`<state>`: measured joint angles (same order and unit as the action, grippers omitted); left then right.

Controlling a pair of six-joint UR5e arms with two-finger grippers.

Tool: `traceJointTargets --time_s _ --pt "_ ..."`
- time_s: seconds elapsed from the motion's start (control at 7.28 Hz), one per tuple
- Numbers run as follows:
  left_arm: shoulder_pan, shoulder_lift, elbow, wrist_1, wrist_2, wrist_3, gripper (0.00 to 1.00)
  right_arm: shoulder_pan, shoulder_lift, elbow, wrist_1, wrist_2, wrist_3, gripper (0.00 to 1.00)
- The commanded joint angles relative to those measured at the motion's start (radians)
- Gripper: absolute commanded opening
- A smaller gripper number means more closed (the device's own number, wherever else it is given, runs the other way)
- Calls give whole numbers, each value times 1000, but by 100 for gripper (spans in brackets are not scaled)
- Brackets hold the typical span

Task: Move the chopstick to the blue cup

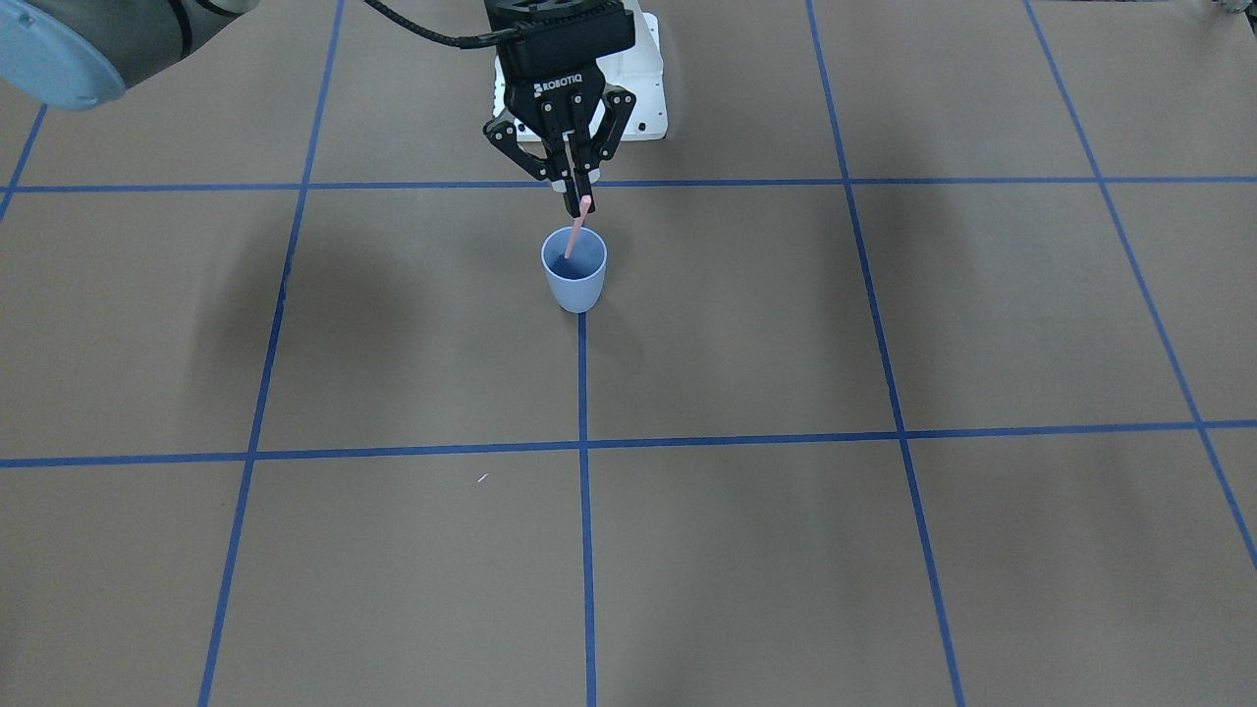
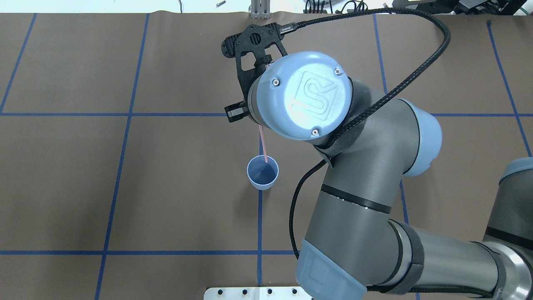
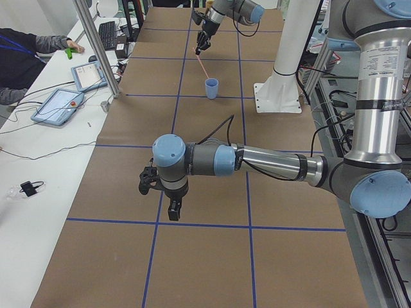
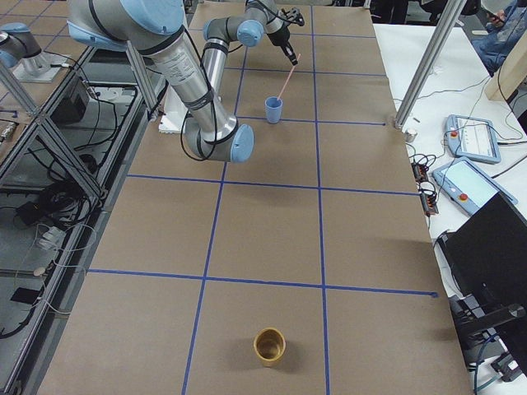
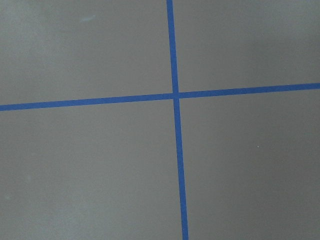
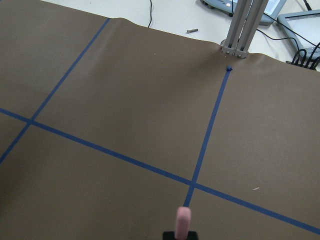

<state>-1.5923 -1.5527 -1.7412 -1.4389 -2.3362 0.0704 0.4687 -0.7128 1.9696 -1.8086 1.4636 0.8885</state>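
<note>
I will use my right gripper to release the pink chopstick inside the blue cup's opening [image 1: 589,247], so that the chopstick's top slants out over the cup's rim.
The blue cup [image 1: 574,270] stands upright on the brown table, also in the overhead view [image 2: 262,173]. My right gripper [image 1: 579,201] hangs just above and behind it, shut on the top of one pale pink chopstick [image 1: 577,231]. The stick slants down and its lower end is inside the cup's mouth [image 2: 263,143]. Its blunt top shows in the right wrist view [image 6: 183,220]. My left gripper [image 3: 169,204] hangs low over bare table far from the cup; I cannot tell whether it is open.
A tan cup [image 4: 269,346] stands at the table's far end from the blue cup. The white arm base plate [image 1: 638,88] is behind the right gripper. A metal post [image 6: 242,25] stands at the table's edge. Blue tape lines grid the table.
</note>
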Motion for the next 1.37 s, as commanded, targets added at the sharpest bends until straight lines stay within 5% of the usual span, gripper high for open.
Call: traceJointTargets --time_s 0.0,0.82,1.24 --pt "0 0 0 0 0 0 99 -41 -1 -17 -41 -25 18 0" --pt "0 0 0 2 -2 0 99 -93 6 -118 35 -68 61 0" --pt "0 0 6 -1 -3 0 99 -101 -7 -121 35 -65 59 14"
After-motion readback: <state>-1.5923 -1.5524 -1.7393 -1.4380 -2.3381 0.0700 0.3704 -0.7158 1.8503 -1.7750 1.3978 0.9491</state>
